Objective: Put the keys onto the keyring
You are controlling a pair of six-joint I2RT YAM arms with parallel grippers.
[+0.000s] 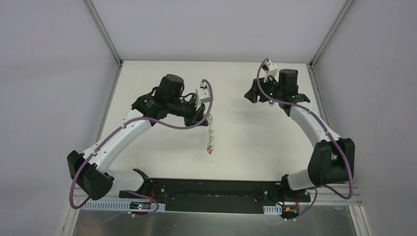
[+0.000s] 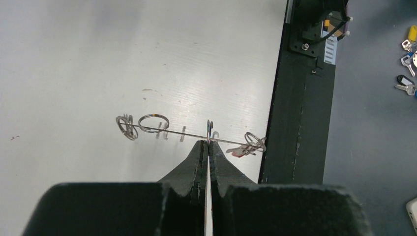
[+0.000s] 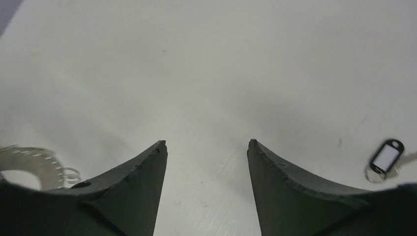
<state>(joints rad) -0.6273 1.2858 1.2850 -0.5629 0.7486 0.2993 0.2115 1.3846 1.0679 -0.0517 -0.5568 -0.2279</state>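
Note:
Next, I move my right gripper next to the black tag's small ring [image 1: 271, 103] [image 3: 375, 176] and close it there, beside the key's head.
My left gripper [image 2: 208, 143] is shut on the keyring [image 2: 187, 134], which shows edge-on as a thin line with wire loops [image 2: 153, 123] along it. A silver key with a red tag [image 2: 238, 151] hangs from a loop at one end. From above, the keyring [image 1: 211, 133] dangles below the left gripper [image 1: 202, 116] over the table, red tag [image 1: 210, 151] lowest. My right gripper [image 3: 207, 143] stands open with nothing between its fingers, and part of the keyring [image 3: 37, 158] shows at its left. From above, the right gripper [image 1: 254, 96] is apart from the keyring.
A black tag with a white label [image 3: 387, 154] on a small ring lies on the table right of my right gripper. The black base rail [image 2: 300, 113] runs along the table's near edge. More keys [image 2: 406, 59] lie beyond it on the grey floor.

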